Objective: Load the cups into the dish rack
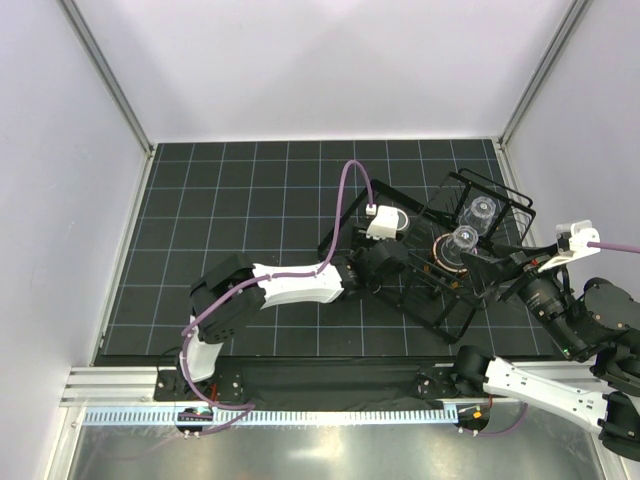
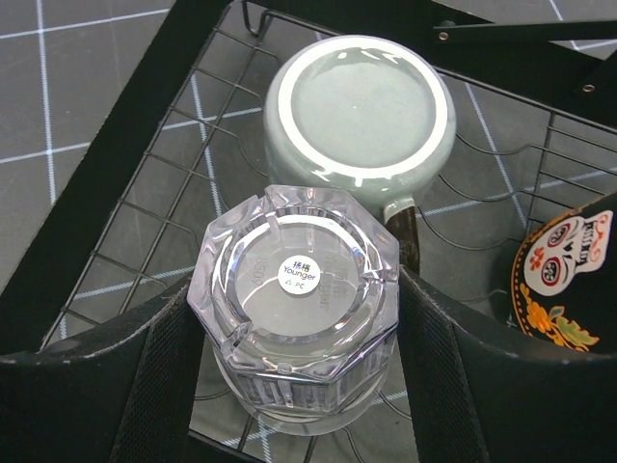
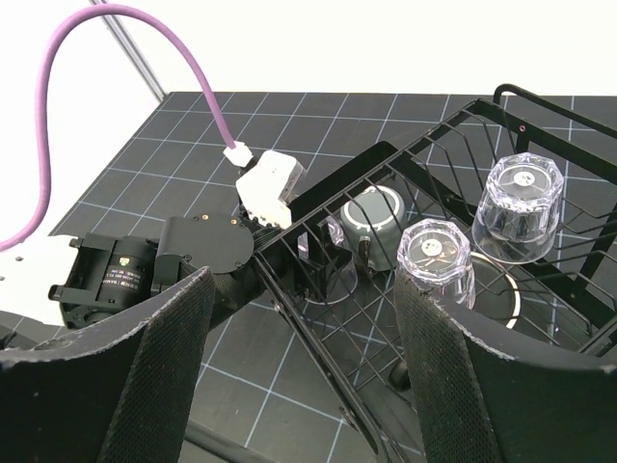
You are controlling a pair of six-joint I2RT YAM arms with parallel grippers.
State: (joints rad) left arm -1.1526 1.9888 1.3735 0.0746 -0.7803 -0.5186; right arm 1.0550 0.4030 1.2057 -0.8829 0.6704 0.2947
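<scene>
My left gripper is going to release the clear tumbler on the rack's bottom. It will set it between the grey mug (image 1: 376,256) (image 2: 330,333) and the near rail.
My left gripper (image 2: 294,328) is shut on a clear tumbler (image 2: 294,275) that is held upside down inside the black wire dish rack (image 2: 116,164); both pads press its sides. Just beyond it an upturned grey mug (image 2: 359,111) sits on the rack floor. To the right is a black mug with a skull print (image 2: 569,280). Two more clear tumblers (image 3: 434,256) (image 3: 521,207) stand inverted in the rack. My right gripper (image 3: 304,328) hangs open over the rack's near rail (image 3: 337,371) with nothing between its fingers.
From above, the rack (image 1: 440,325) lies at an angle on the right half of the black gridded mat (image 1: 250,200). The left arm (image 1: 300,285) reaches across to it, its purple cable (image 1: 345,195) looping overhead. White walls close in the table.
</scene>
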